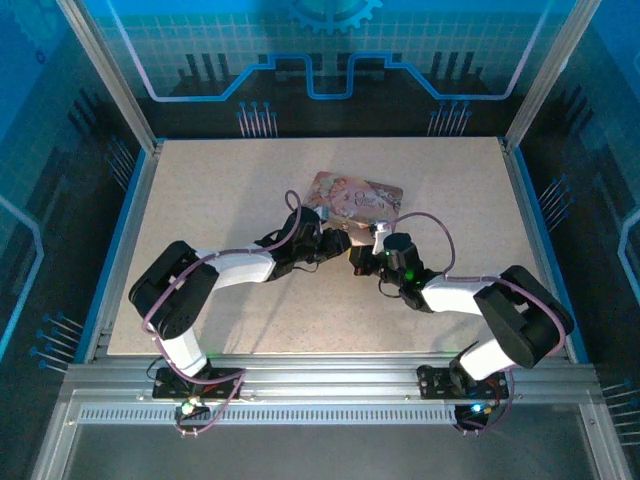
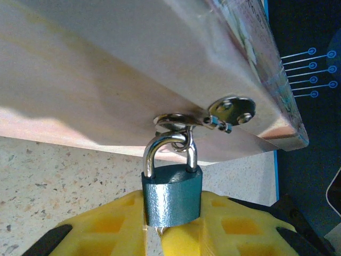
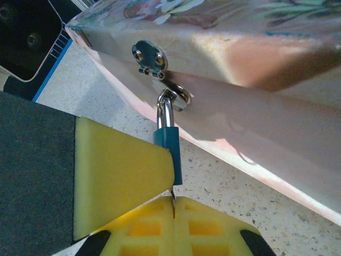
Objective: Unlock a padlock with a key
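I should open my left gripper, which holds the padlock by its narrow edges, swing it round and grip the padlock's flat sides (image 2: pixel 171 196) before turning the key.
The dark-bluish padlock (image 2: pixel 171 194) hangs by its metal shackle from a ring on the front of the pink tin (image 2: pixel 133 69). My left gripper (image 2: pixel 171 216) is shut on the padlock, with a yellow fingertip on either side of its lower body. Seen edge-on in the right wrist view, the padlock (image 3: pixel 176 154) rests against one left finger (image 3: pixel 122 170). My right gripper (image 3: pixel 173 207) is shut on the thin key (image 3: pixel 172 196), whose blade is in the padlock's keyhole. A sliver of key (image 2: pixel 158 230) shows below the lock. Both grippers, left (image 1: pixel 336 246) and right (image 1: pixel 362 262), meet before the tin (image 1: pixel 355 195).
The tin (image 3: pixel 256 96) lies at the table's middle back, and its round metal hasp (image 2: pixel 232 109) sits just above the ring. Speckled tabletop (image 1: pixel 220 190) spreads all round. Blue rails and metal posts (image 1: pixel 110 90) bound the table's edges.
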`<state>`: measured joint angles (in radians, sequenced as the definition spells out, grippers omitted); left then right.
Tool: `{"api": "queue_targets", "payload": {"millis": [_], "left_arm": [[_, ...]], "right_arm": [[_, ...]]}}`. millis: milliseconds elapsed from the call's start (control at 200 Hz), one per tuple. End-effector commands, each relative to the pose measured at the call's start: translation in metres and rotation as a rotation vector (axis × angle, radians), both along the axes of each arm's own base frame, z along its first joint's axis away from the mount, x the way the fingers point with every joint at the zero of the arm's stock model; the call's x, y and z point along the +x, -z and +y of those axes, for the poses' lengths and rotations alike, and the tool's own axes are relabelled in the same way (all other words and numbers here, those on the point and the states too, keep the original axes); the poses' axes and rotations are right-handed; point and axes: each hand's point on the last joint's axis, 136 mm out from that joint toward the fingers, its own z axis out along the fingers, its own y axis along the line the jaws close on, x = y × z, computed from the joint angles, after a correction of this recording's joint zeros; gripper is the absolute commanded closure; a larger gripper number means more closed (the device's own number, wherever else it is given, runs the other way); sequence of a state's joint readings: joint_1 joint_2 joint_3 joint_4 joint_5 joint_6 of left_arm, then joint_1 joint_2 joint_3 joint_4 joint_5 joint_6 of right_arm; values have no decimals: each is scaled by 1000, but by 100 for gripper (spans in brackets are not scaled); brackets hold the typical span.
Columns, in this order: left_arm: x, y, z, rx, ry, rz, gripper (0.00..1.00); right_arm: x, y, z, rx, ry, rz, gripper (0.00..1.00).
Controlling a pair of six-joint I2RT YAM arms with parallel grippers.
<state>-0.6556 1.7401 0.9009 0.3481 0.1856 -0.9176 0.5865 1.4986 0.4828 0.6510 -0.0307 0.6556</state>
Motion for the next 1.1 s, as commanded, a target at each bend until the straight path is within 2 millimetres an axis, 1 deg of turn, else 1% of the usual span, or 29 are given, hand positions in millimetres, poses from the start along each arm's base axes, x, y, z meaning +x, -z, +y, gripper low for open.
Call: {"api": "queue_targets", "payload": {"millis": [0, 170, 280, 445, 495, 555, 675, 830, 951, 1096], "left_arm": [[-31, -7, -32, -54, 155, 42, 73], [-35, -5, -34, -66, 155, 60, 73], [-38, -3, -36, -74, 157, 72, 73], [-42, 0, -36, -80, 155, 82, 73], [-42, 0, -35, -79, 153, 79, 73], [-42, 0, -34, -75, 150, 75, 73], [-41, 2, -33, -69, 145, 76, 72], [-41, 8, -33, -66, 141, 85, 71], [-42, 13, -30, -63, 130, 89, 68], [-43, 18, -26, -54, 117, 96, 63]], "right_arm": [[32, -58, 2, 127, 62, -173, 99], [38, -63, -2, 174, 90, -180, 99], [46, -68, -3, 216, 109, -185, 99], [55, -78, 4, 235, 89, -203, 99], [55, -76, 5, 224, 80, -197, 99], [52, -69, 5, 207, 76, -184, 99], [44, -48, -1, 180, 88, -138, 99], [29, -23, 0, 142, 80, -82, 99], [20, -11, 2, 130, 74, -59, 99], [16, -2, 4, 126, 74, -35, 99]]}}
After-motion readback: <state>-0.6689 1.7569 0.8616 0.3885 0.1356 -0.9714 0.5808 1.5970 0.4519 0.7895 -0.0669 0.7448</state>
